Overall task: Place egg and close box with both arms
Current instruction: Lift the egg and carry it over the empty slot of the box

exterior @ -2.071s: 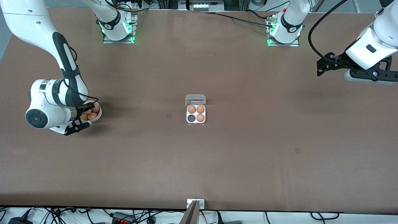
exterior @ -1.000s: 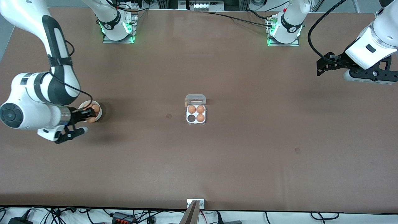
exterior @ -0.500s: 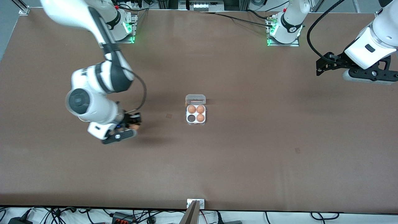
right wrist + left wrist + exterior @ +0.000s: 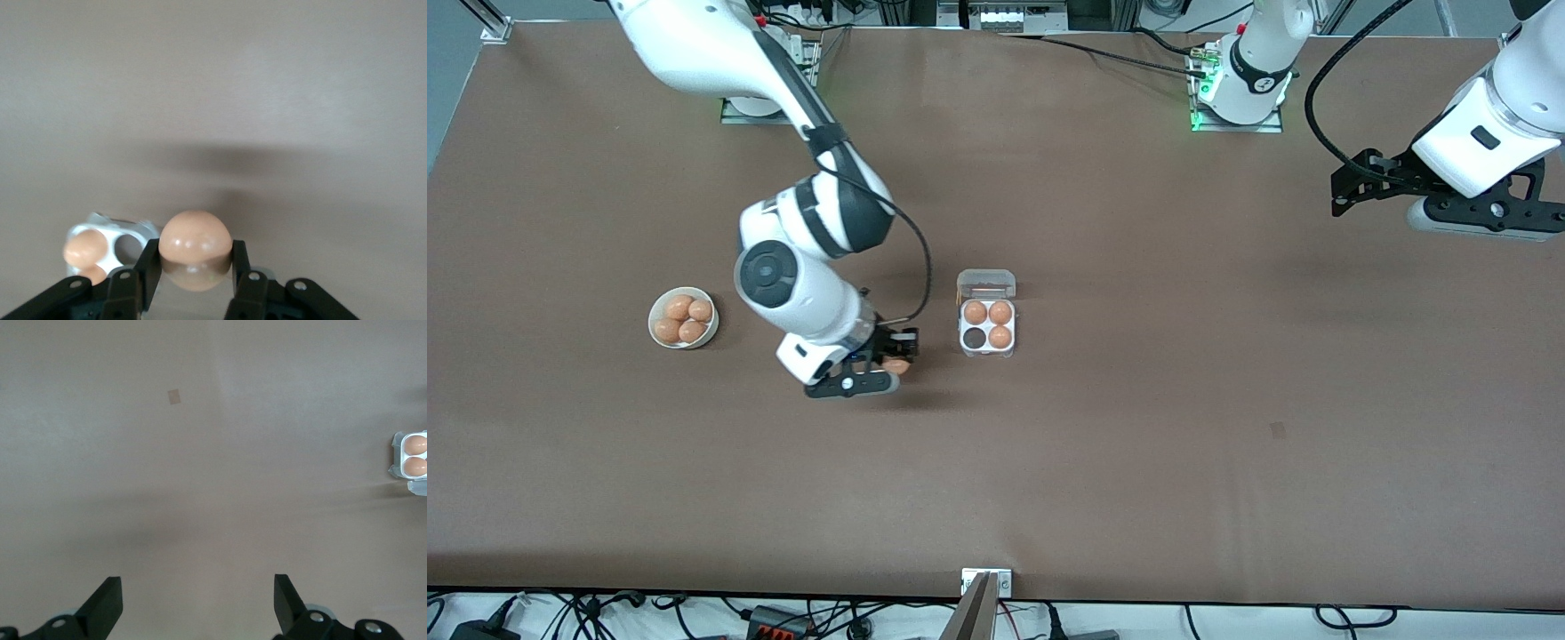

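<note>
My right gripper will release the brown egg into the one empty cell of the open box (image 4: 974, 338) (image 4: 128, 249).
The box (image 4: 987, 327) sits mid-table with its clear lid (image 4: 986, 284) open; three cells hold brown eggs and one cell (image 4: 972, 339) is empty. My right gripper (image 4: 895, 364) is shut on a brown egg (image 4: 195, 249), up in the air over the table beside the box, toward the right arm's end. The box also shows in the right wrist view (image 4: 110, 243) and at the edge of the left wrist view (image 4: 412, 457). My left gripper (image 4: 197, 597) is open and empty, waiting high over the left arm's end of the table (image 4: 1360, 187).
A round white bowl (image 4: 683, 317) with several brown eggs stands toward the right arm's end of the table. Arm bases (image 4: 1238, 89) stand along the edge farthest from the front camera. A small metal bracket (image 4: 986, 582) sits at the nearest edge.
My right gripper took an egg out of the bowl and carried it across the table to beside the box. The left arm has not moved.
</note>
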Controlling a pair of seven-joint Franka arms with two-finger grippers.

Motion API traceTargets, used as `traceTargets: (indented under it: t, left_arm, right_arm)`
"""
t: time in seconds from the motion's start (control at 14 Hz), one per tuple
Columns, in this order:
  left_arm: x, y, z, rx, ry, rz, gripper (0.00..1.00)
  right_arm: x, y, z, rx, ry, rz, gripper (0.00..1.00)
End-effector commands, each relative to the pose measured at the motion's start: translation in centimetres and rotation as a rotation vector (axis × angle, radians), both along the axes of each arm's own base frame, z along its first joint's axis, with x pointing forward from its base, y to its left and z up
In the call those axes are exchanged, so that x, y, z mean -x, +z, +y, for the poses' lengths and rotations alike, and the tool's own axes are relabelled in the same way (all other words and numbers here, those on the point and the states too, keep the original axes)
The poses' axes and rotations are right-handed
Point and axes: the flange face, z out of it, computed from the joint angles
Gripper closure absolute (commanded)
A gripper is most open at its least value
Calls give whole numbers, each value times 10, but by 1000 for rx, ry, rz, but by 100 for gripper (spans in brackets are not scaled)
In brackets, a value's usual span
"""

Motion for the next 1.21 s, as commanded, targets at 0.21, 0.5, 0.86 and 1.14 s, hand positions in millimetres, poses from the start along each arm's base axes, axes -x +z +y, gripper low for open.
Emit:
traceTargets:
  t: [0.21, 0.5, 0.86, 1.14]
  left_arm:
    - [-2, 6, 4, -10, -14, 3, 0]
    - [-2, 6, 4, -12, -14, 3, 0]
    - [-2, 7, 6, -12, -11, 2, 0]
    - [-2, 6, 6, -12, -11, 5, 0]
  right_arm:
    - [12, -29, 66, -59, -97, -41, 86]
    - [26, -50, 88, -49, -100, -16, 86]
    - [41, -67, 102, -29, -74, 8, 86]
    - [48, -72, 103, 4, -55, 44, 86]
